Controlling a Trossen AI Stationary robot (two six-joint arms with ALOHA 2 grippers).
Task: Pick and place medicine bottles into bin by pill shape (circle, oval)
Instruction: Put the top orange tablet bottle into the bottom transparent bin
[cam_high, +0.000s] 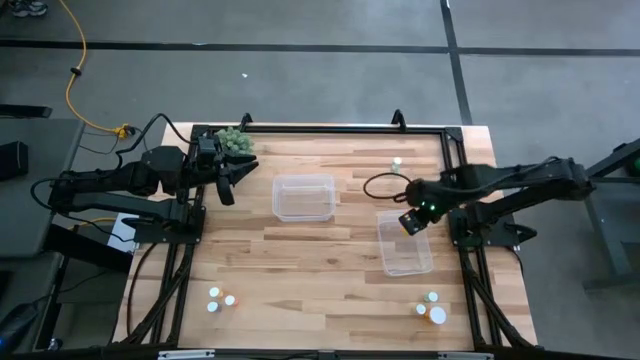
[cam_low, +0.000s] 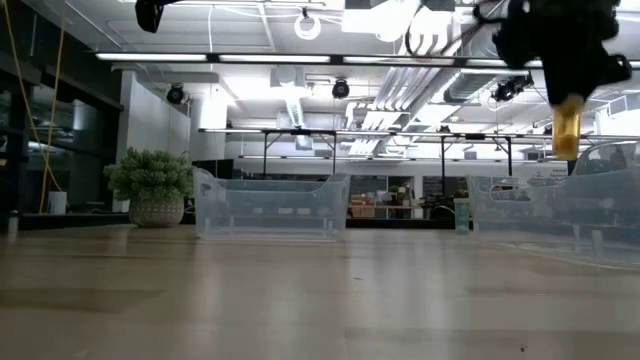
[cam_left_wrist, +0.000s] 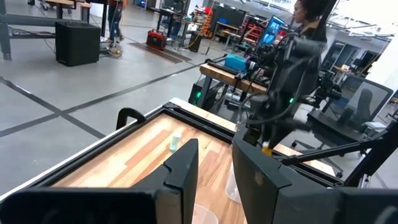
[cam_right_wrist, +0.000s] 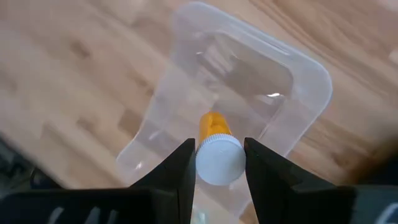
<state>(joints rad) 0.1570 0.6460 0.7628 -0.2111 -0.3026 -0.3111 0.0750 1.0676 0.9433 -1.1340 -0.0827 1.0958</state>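
My right gripper is going to let go of the orange medicine bottle that it holds, releasing it inside the far end of the clear bin (cam_high: 403, 226) (cam_right_wrist: 250, 76) below it.
My right gripper (cam_right_wrist: 219, 155) is shut on an orange medicine bottle (cam_right_wrist: 211, 126) with a white cap. It hangs above the right clear bin (cam_high: 405, 243) and shows in the low view (cam_low: 566, 130). My left gripper (cam_high: 232, 176) is open and empty near the table's far left, next to the green plant (cam_high: 236, 142). A green bottle (cam_high: 397, 163) stands at the far right. Three bottles (cam_high: 218, 300) stand near the front left, and three more (cam_high: 431, 308) near the front right. My right gripper pinches the bottle's white cap (cam_right_wrist: 219, 163) between its two fingers. The fingers come from above, pointing down. The bottle hangs upright, its orange body (cam_low: 566, 135) below the fingers, lifted clear above the right bin.
A second clear bin (cam_high: 303, 197) stands at the table's middle. A black frame (cam_high: 320, 128) runs along the table's far edge. Bare wood lies between the bins and the near edge. A person shows beyond the table in the left wrist view (cam_left_wrist: 308, 12).
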